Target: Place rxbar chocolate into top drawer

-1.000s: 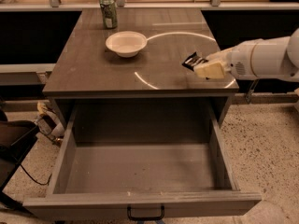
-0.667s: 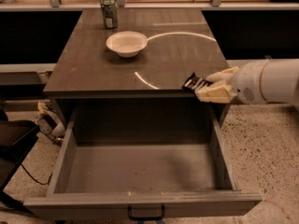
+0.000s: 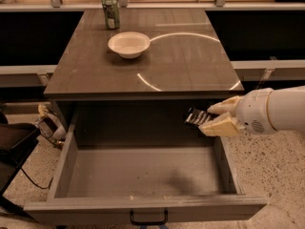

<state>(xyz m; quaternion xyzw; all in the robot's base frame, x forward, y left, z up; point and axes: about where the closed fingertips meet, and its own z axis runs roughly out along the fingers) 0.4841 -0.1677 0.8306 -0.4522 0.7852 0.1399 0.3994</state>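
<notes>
I need to let go of the rxbar chocolate with my gripper on the grey bottom of the drawer, midway point(image 3: 152, 155) between the sides, behind the black handle. The chocolate still hangs above the open top drawer.
My gripper point(image 3: 212, 117) comes in from the right on a white arm and is shut on the rxbar chocolate point(image 3: 196, 117), a small dark bar with light print that sticks out to the left of the cream fingers point(image 3: 223, 126). It hangs above the right rear part of the open top drawer point(image 3: 143, 173), just below the front edge of the table top. The drawer is a wide grey box with a bare grey floor and a black handle point(image 3: 148, 218) on its front.
A white bowl point(image 3: 128, 44) and a green can point(image 3: 111, 12) stand on the grey table top point(image 3: 181, 56) behind the drawer. Dark cables and a chair part point(image 3: 19, 147) lie on the speckled floor at the left.
The gripper has carried the bar forward and down, from over the table top's right front corner to over the drawer's right rear part.
</notes>
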